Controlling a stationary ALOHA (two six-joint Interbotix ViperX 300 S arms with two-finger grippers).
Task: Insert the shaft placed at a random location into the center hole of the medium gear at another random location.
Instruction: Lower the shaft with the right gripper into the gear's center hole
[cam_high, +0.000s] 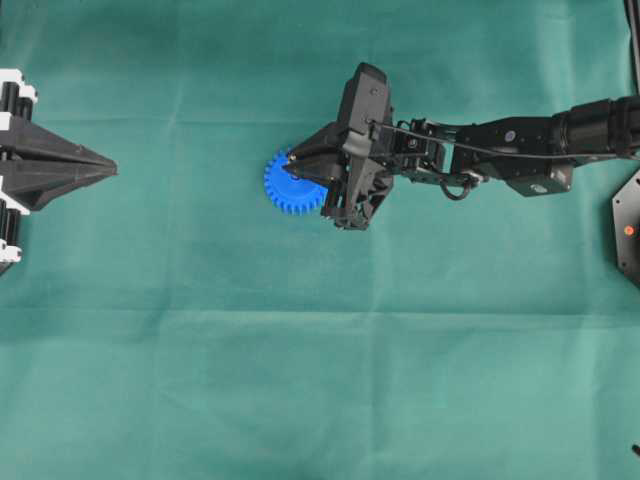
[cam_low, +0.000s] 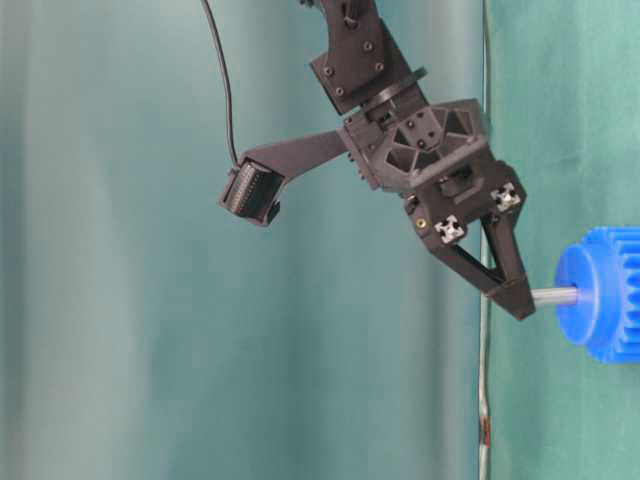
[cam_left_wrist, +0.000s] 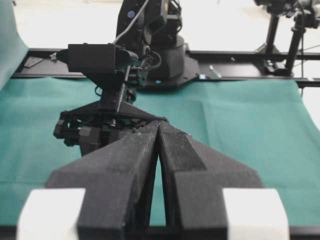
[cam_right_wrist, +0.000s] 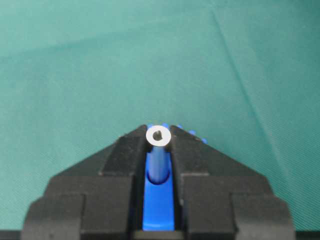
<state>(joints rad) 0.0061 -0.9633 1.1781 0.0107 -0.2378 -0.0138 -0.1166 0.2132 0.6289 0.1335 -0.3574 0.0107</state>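
Observation:
I should lower, with my right gripper, the shaft deeper into the hole at the middle of the blue medium gear (cam_high: 294, 176) (cam_right_wrist: 158, 176); it's too early to let go.
The blue medium gear (cam_high: 286, 190) lies flat on the green cloth, partly under my right gripper (cam_high: 292, 163). The right gripper is shut on the shaft (cam_low: 553, 296), a short silvery pin standing upright with its lower end in the gear's hub (cam_low: 572, 294). In the right wrist view the shaft's shiny end (cam_right_wrist: 158, 135) sits between the two fingertips, with the gear (cam_right_wrist: 158, 205) below. The shaft fills the center hole and hides it. My left gripper (cam_high: 108, 170) is shut and empty at the far left, well away from the gear; it also shows in the left wrist view (cam_left_wrist: 159, 126).
A black plate with a red dot (cam_high: 628, 228) sits at the right edge of the cloth. The right arm (cam_high: 520, 150) stretches in from the right. A black frame rail (cam_left_wrist: 240, 77) runs along the far side.

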